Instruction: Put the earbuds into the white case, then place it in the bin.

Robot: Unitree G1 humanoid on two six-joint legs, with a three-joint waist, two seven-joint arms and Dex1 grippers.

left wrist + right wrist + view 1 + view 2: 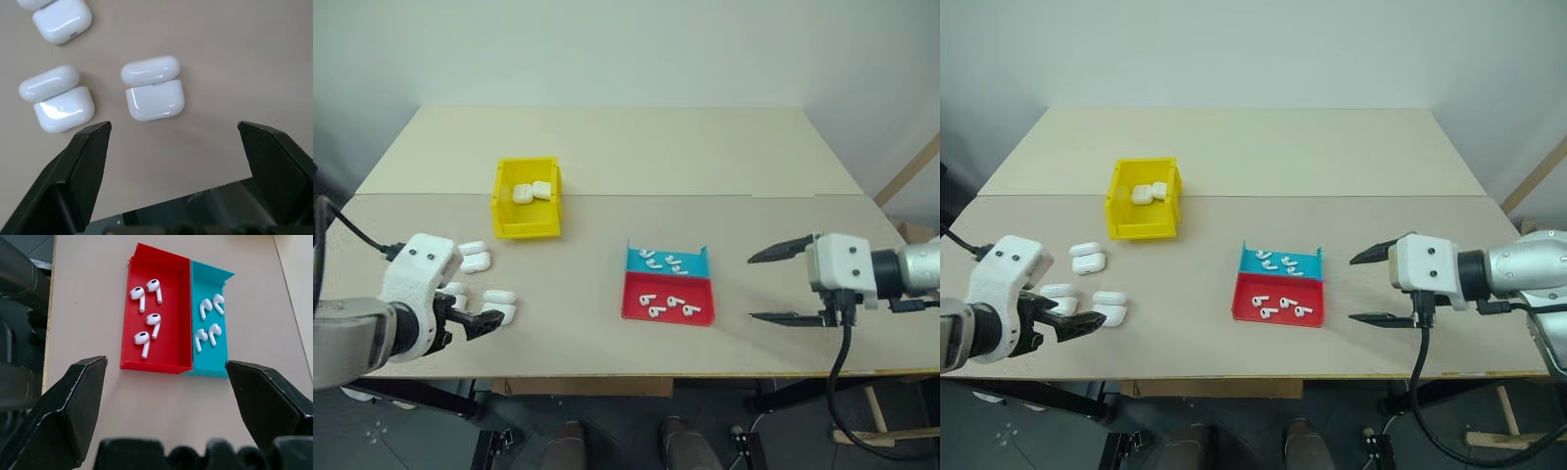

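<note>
I should have my left gripper close on the body [499, 312] [155, 101] of the white case nearest the red-and-blue tray, just below the case's open lid.
Several small white earbuds [153, 319] lie in a shallow red-and-blue tray [697, 262] near the table's front middle. My right gripper [751, 288] hovers open just to the right of that tray, with nothing between its fingers. On the left of the table lie three white cases [499, 304] with their lids flipped open. Over them hangs my left gripper [174, 125], open and empty, and the nearest case [154, 100] sits just beyond its fingertips. Behind the cases stands the yellow bin [526, 230], which holds two more white cases [530, 192].
The light wooden table [607, 147] has bare room at the back and between the cases and the tray. Its front edge [636, 374] runs close below both grippers. A cable [842, 372] hangs from my right wrist.
</note>
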